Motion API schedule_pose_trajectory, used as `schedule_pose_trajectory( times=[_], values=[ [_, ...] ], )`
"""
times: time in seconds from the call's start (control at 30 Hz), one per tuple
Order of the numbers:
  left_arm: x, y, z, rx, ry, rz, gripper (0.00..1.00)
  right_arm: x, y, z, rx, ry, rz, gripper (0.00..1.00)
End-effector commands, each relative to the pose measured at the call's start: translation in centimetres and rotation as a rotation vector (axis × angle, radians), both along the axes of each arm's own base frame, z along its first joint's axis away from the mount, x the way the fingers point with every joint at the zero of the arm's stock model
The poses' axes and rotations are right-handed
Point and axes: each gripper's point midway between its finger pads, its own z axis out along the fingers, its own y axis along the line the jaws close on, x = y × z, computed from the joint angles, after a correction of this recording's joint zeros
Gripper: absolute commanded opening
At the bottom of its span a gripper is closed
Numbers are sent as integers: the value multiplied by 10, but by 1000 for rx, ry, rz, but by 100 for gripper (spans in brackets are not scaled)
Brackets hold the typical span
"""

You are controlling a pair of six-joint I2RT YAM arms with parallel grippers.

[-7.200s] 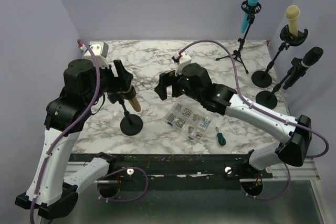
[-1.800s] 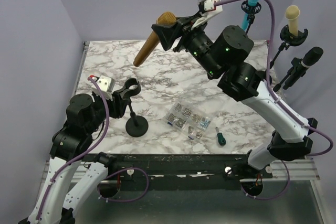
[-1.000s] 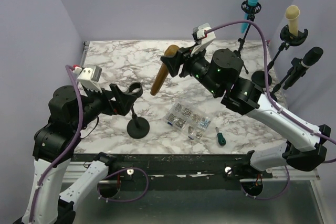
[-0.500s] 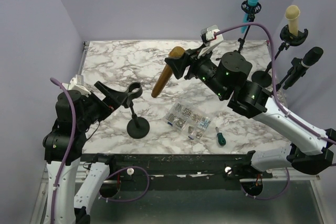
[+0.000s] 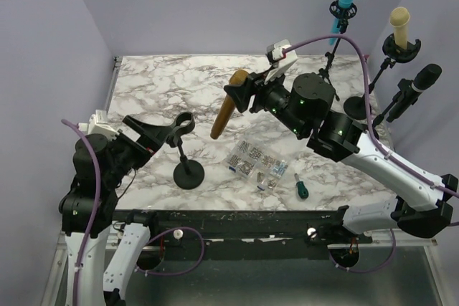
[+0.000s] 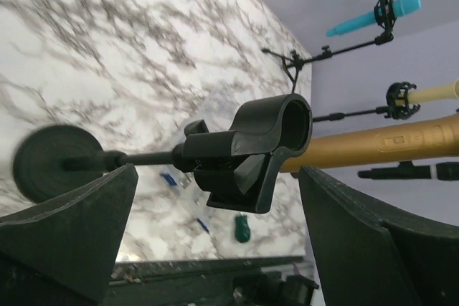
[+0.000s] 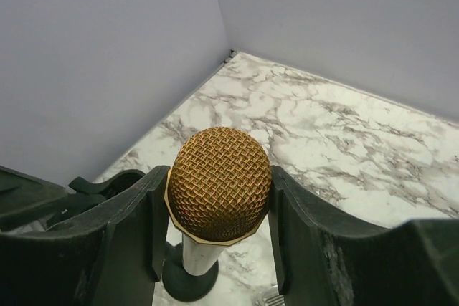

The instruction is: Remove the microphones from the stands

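My right gripper will put the gold microphone down on the bare marble (image 5: pixel 230 77) near the far edge of the table, past the clear box.
My right gripper (image 5: pixel 242 89) is shut on the mesh head of the gold microphone (image 5: pixel 224 112), which hangs tilted in the air above the marble table (image 5: pixel 165 84). In the right wrist view both fingers (image 7: pixel 129 227) press the sides of the microphone's head (image 7: pixel 219 184). The black stand (image 5: pixel 188 174) stands at the near left with its clip (image 5: pixel 183 121) empty. My left gripper (image 5: pixel 159 134) is open. In the left wrist view the clip (image 6: pixel 251 148) lies between its spread fingers (image 6: pixel 64 241) without touching them, and the microphone (image 6: pixel 380 145) shows behind.
A clear box of small parts (image 5: pixel 257 163) and a green screwdriver (image 5: pixel 301 190) lie right of the stand. Three other stands at the back right carry a blue microphone (image 5: pixel 343 8), a cream one (image 5: pixel 399 25) and a black one (image 5: pixel 419 84).
The left arm has drawn back toward the near left edge, its gripper still open by the clip. The right arm has lifted the microphone up out of the clip.
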Motion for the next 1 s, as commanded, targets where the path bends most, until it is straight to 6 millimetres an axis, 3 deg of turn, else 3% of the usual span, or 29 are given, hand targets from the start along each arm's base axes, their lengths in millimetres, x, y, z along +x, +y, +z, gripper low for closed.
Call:
schedule_pose_trajectory(
  times=[0.0, 0.1, 0.17, 0.23, 0.33, 0.5, 0.63, 0.73, 0.97],
  values=[
    [-15, 37, 35, 296, -228, 73, 98, 3, 6, -12, -85, 14, 8, 1],
    [-27, 14, 85, 413, -542, -97, 99, -5, 23, -14, -133, 34, 104, 1],
    [-40, -15, 113, 416, -719, -273, 98, -13, 35, -13, -165, 58, 182, 1],
    [-52, -44, 128, 354, -785, -475, 99, -24, 46, -13, -183, 100, 263, 1],
    [-62, -72, 137, 239, -800, -705, 99, -45, 56, -9, -169, 161, 377, 1],
    [-58, -82, 130, 212, -805, -738, 98, -58, 45, 19, -51, 144, 399, 1],
    [-51, -99, 113, 179, -742, -778, 93, -72, 42, 35, 21, 119, 452, 1],
    [-38, -103, 102, 252, -672, -731, 86, -72, 44, 29, 16, 127, 457, 1],
    [-28, -118, 86, 386, -586, -717, 82, -70, 42, 10, -2, 169, 434, 1]
  ],
)
